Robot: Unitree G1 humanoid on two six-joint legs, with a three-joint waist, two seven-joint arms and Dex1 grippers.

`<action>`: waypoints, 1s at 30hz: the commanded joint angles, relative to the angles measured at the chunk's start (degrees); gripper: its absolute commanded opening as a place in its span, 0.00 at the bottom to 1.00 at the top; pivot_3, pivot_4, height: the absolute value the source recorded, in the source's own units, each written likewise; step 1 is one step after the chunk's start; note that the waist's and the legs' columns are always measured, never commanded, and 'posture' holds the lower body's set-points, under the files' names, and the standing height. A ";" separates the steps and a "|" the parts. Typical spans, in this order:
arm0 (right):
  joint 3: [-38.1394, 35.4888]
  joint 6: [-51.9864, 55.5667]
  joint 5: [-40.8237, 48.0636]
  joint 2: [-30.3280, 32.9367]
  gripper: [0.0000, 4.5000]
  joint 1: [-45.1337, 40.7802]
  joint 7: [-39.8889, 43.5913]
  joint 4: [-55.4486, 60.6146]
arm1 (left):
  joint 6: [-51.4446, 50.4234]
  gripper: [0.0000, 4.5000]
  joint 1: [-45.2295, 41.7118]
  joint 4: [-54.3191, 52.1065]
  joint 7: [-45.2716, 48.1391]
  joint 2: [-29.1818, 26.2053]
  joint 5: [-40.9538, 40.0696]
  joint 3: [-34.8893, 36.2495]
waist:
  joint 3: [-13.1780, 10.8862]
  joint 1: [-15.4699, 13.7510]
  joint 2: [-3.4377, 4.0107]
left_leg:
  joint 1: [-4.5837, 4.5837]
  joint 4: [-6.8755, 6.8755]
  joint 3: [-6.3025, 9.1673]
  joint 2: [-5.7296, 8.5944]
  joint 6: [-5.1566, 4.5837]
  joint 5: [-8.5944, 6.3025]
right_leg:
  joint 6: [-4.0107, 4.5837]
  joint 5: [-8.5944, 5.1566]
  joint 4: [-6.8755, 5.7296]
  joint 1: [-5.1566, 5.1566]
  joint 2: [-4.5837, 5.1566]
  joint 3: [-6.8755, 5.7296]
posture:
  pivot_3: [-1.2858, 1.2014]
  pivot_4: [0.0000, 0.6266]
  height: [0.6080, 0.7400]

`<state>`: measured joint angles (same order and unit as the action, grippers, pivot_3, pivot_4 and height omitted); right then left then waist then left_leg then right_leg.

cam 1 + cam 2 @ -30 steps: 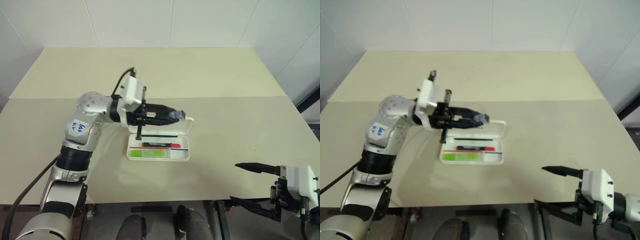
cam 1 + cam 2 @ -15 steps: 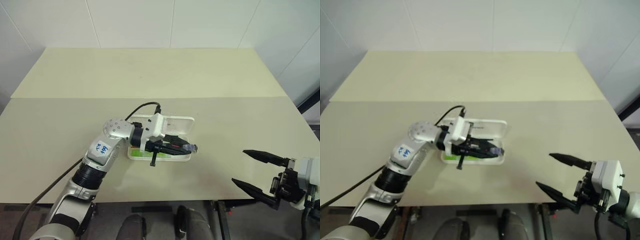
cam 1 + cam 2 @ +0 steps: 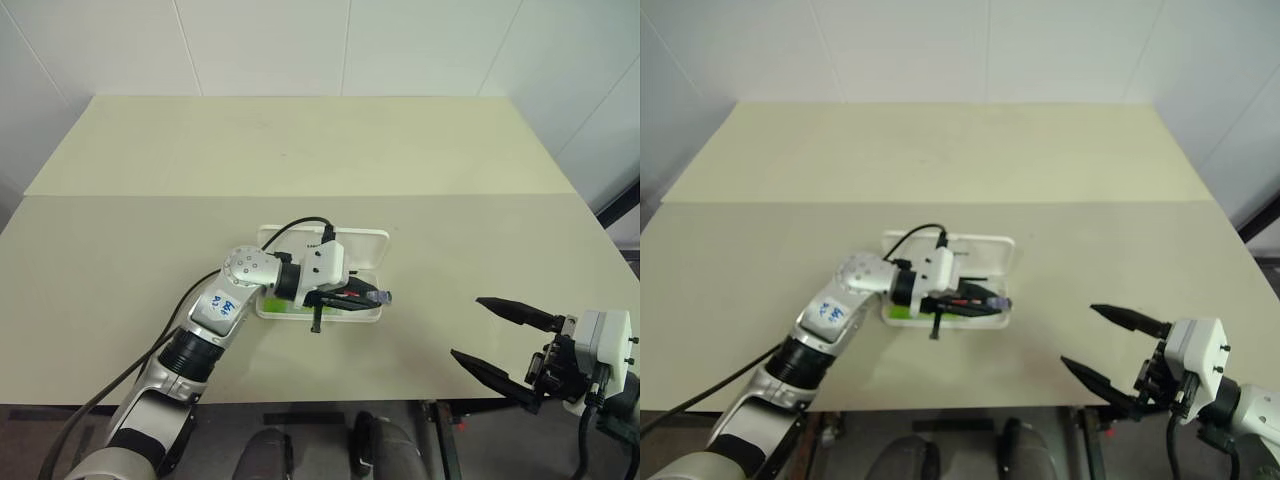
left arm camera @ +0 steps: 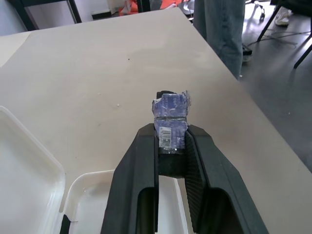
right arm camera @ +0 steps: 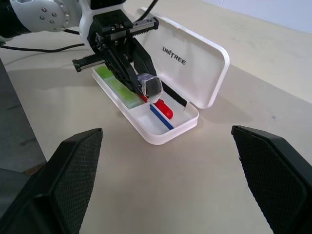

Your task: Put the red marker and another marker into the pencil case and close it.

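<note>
I need to use my left gripper to release the grey-blue wrapped object with the barcode inside the tray's end point(image 3: 365, 302) point(image 4: 163, 204) that is nearest to my right gripper.
The white pencil case point(image 3: 352, 246) lies open mid-table, its lid point(image 5: 195, 68) laid back flat behind the tray. In the tray lie the red marker point(image 5: 165, 109) and, nearer the front, a flat lime-green packet. My left gripper point(image 3: 362, 296) hovers low over the tray, pointing right, shut on a small blue-wrapped block point(image 4: 170, 109) that sticks out past its fingertips point(image 4: 146, 146). It hides much of the red marker from above. My right gripper point(image 3: 467, 328) stands open at the near right, apart from the case, nothing between its fingers.
The cream table point(image 3: 300, 150) is bare around the case. Its right edge point(image 4: 229, 83) runs close past the left gripper's tip. A person's legs point(image 4: 222, 24) stand on the floor beyond that edge.
My left arm has come down and nearer, from above the lid to low over the tray, still gripping the blue-wrapped block. The right gripper stays open at the near right.
</note>
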<state>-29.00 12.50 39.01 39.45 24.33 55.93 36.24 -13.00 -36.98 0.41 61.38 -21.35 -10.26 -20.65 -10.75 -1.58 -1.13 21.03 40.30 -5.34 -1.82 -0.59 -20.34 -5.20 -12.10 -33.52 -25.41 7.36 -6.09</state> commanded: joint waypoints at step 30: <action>1.52 -0.46 -1.71 -0.10 1.00 -0.44 -1.95 1.10 | -5.41 0.08 3.36 -8.37 -9.41 -1.52 11.75 -3.58 | 0.00 0.00 0.00 | -0.01 0.00 0.02 0.00 -0.06 -0.02 | 0.00 0.00 -0.02 0.00 0.01 0.00 | 0.52 0.24 1.00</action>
<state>-27.34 12.51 37.02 39.46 23.93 54.26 36.54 -18.73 -33.33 -6.10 52.56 -22.71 0.66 -23.88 -10.75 -1.58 -1.13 21.01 40.30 -5.31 -1.82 -0.65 -20.35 -5.20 -12.10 -33.54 -25.41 7.38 -6.09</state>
